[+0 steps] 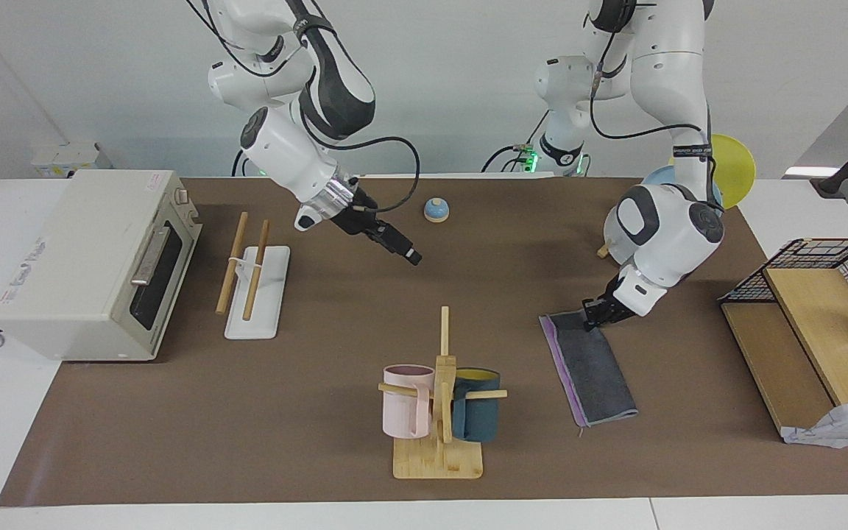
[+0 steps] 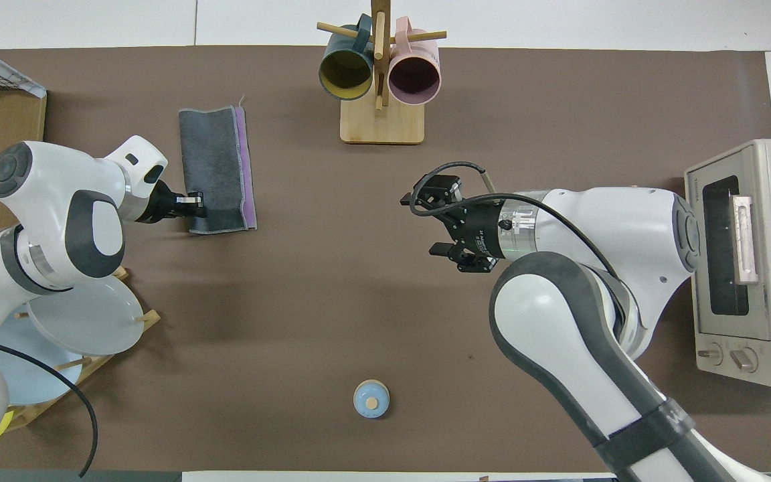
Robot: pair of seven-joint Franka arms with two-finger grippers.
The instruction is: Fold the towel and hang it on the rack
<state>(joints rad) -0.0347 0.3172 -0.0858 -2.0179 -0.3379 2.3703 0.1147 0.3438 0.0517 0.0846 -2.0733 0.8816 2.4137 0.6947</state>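
Note:
I should close my right gripper on the towel's grey edge, right beside my left gripper, once the towel is lifted, to take the towel over for the rack.
The towel [image 1: 589, 372] lies flat on the brown mat, folded into a long strip, grey face up with a purple edge; it also shows in the overhead view [image 2: 218, 171]. My left gripper [image 1: 592, 315] is low at the towel's corner nearest the robots, touching its edge, and shows in the overhead view too [image 2: 195, 205]. My right gripper [image 1: 411, 255] hangs in the air over bare mat, tilted down. The rack [image 1: 251, 283], two wooden rods on a white base, stands beside the oven; in the overhead view my right arm [image 2: 559, 221] hides it.
A toaster oven [image 1: 93, 265] stands at the right arm's end. A mug tree [image 1: 439, 397] with pink and teal mugs stands farther from the robots. A small blue knob [image 1: 436, 210] sits near the robots. A plate stand [image 2: 84, 314] and a wire-and-wood shelf [image 1: 821, 294] are at the left arm's end.

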